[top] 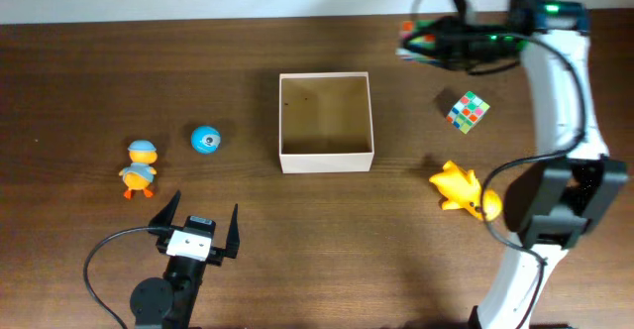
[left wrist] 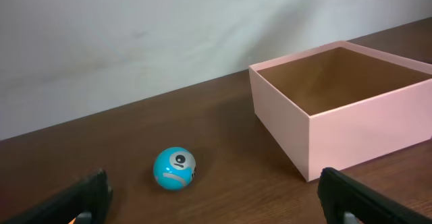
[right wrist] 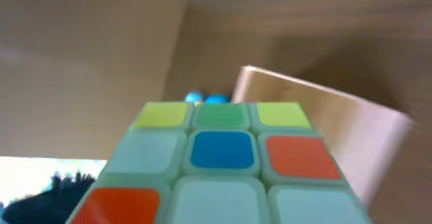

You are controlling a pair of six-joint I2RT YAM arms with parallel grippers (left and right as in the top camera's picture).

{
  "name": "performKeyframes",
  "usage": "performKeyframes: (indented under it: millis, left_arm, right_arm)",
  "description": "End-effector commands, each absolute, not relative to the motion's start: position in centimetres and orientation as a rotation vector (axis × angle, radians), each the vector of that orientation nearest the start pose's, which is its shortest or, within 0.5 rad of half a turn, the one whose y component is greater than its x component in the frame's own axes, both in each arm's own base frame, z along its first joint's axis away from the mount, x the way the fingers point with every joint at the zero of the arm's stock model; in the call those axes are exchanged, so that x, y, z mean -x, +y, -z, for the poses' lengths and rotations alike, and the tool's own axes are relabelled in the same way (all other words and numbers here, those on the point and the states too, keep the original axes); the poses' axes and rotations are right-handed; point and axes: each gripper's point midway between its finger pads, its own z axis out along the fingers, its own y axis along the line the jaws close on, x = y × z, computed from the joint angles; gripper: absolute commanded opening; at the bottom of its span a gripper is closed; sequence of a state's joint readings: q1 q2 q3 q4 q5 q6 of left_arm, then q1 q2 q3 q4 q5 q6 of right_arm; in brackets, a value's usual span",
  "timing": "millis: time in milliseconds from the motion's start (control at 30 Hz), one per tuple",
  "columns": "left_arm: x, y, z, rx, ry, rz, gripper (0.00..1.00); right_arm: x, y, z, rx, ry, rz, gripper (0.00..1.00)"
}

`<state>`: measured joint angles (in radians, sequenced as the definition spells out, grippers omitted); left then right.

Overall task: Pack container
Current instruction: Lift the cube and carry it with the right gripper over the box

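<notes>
I will let go of the Rubik's cube with my right gripper inside the container's far corner (top: 296, 110), on the side that is nearest to the blue ball.
The container (top: 326, 160) is a square open box with white walls and a tan inside, at the table's middle; it also shows in the left wrist view (left wrist: 351, 126) and the right wrist view (right wrist: 324, 126). My right gripper (top: 428, 40) is raised at the far right and shut on a Rubik's cube (top: 412, 35), which fills the right wrist view (right wrist: 223, 163) and hides the fingers. My left gripper (top: 206, 206) is open and empty near the front edge, below a blue ball (top: 205, 140) that lies ahead of its jaws (left wrist: 216, 207) in the left wrist view (left wrist: 175, 169).
An orange duck figure (top: 140, 166) stands left of the blue ball. A second Rubik's cube (top: 468, 111) lies right of the container. A yellow toy (top: 462, 189) lies in front of it, beside the right arm's base.
</notes>
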<state>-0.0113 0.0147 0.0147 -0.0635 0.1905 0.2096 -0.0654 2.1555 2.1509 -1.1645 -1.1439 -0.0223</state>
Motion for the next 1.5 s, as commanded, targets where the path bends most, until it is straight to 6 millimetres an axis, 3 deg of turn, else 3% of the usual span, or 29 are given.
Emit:
performKeyframes:
  millis: [0, 133, 233, 400, 667, 800, 1200, 1467]
  left_arm:
    - [-24.3, -3.3, -16.1, -0.327, 1.597, -0.013, 0.99]
    - [-24.3, -3.3, -16.1, -0.327, 1.597, -0.013, 0.99]
    - [-24.3, -3.3, -16.1, -0.327, 1.597, -0.013, 0.99]
    - [-24.3, -3.3, -16.1, -0.327, 1.597, -0.013, 0.99]
    - [-24.3, -3.3, -16.1, -0.327, 1.597, -0.013, 0.99]
    - [-24.3, -3.3, -16.1, -0.327, 1.597, -0.013, 0.99]
    - [-24.3, -3.3, -16.1, -0.327, 1.597, -0.013, 0.99]
    - [-24.3, -3.3, -16.1, -0.327, 1.597, -0.013, 0.99]
  right_arm:
    - [-46.3, 18.9, -27.9, 0.439, 2.265, -1.54, 0.48]
    - [-46.3, 23.4, -25.8, 0.483, 2.373, -1.357, 0.48]
    - [-46.4, 25.7, -23.8, 0.467, 2.47, -1.156, 0.48]
    - [-46.7, 27.5, -20.8, 0.38, 2.582, -0.741, 0.48]
    - [-47.1, 29.0, -19.8, 0.238, 2.525, -0.28, 0.48]
    - [-47.4, 29.5, -19.0, 0.183, 2.504, -0.221, 0.48]
    - [-48.2, 29.5, -13.3, 0.115, 2.587, -0.144, 0.48]
    - [-48.3, 29.5, -11.5, 0.094, 2.617, -0.129, 0.48]
